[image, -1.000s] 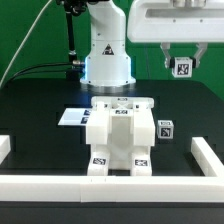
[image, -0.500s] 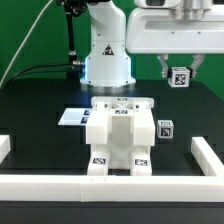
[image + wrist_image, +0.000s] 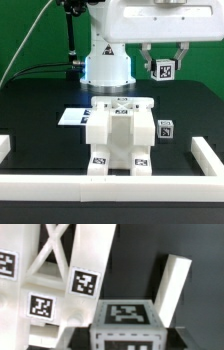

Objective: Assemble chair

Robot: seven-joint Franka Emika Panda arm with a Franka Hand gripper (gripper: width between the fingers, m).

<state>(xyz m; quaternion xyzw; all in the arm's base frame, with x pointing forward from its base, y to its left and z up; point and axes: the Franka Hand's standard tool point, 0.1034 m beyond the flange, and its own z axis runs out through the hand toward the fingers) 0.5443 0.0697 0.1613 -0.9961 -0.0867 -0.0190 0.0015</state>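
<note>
The robot's gripper should release the small tagged cube, which hangs above the chair now, on the chair's top corner (image 3: 142, 98) (image 3: 80, 321), on the side that faces the second cube.
The chair (image 3: 122, 135) stands partly built in the middle of the black table, a chunky white block with tags on its front feet. Above it and toward the exterior view's right, my gripper (image 3: 163, 68) hangs in the air, shut on a small white tagged cube (image 3: 163, 69). In the wrist view the cube (image 3: 125, 318) sits between the dark fingers (image 3: 78, 336) of the gripper (image 3: 125, 335), with the chair's slotted frame (image 3: 60, 286) and its tags below. A second small tagged cube (image 3: 166, 128) lies on the table beside the chair.
The marker board (image 3: 71, 118) lies flat behind the chair on the exterior view's left. White border bars run along the front (image 3: 110, 185) and both sides (image 3: 207, 155). The robot base (image 3: 107, 60) stands at the back. A white bar (image 3: 175, 280) shows in the wrist view.
The gripper has carried the cube toward the exterior view's left, closer to a spot above the chair. Nothing on the table has moved.
</note>
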